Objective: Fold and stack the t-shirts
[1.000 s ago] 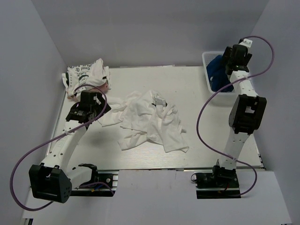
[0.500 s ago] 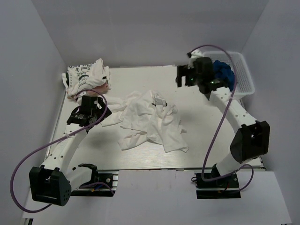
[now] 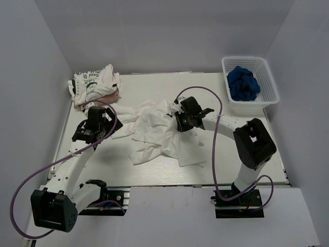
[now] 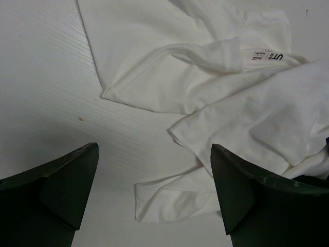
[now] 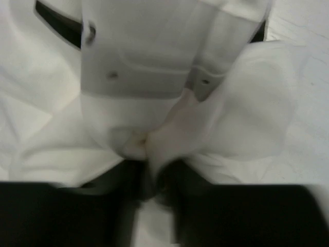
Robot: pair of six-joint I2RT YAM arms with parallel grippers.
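Next, I close my left gripper on the crumpled white t-shirt's pointed corner (image 3: 113, 137) (image 4: 107, 95), which is at the outer edge behind the sleeve lying on the table.
Two crumpled white t-shirts (image 3: 159, 134) lie overlapping on the middle of the table. My right gripper (image 3: 178, 116) is down on the right white t-shirt's upper middle. In the blurred right wrist view the right gripper (image 5: 149, 165) has its dark fingers closed on a bunched fold of white cloth (image 5: 169, 128). My left gripper (image 3: 101, 129) hovers open over the left white t-shirt's left edge. In the left wrist view a sleeve (image 4: 175, 200) lies on the table below the wide-apart jaws of the left gripper (image 4: 154, 146). A folded white t-shirt with lettering (image 3: 95, 82) sits on a pinkish one (image 3: 111, 96) at the back left. A navy t-shirt (image 3: 242, 85) lies in the basket.
The white lattice basket (image 3: 271, 87) stands at the back right corner. Grey walls close in the table on the left, back and right. A purple cable (image 3: 205, 92) loops from the right arm over the table.
My right arm has swung from the basket at the back right down to the middle of the right white t-shirt, and its jaws have closed on cloth. The left gripper has shifted slightly nearer.
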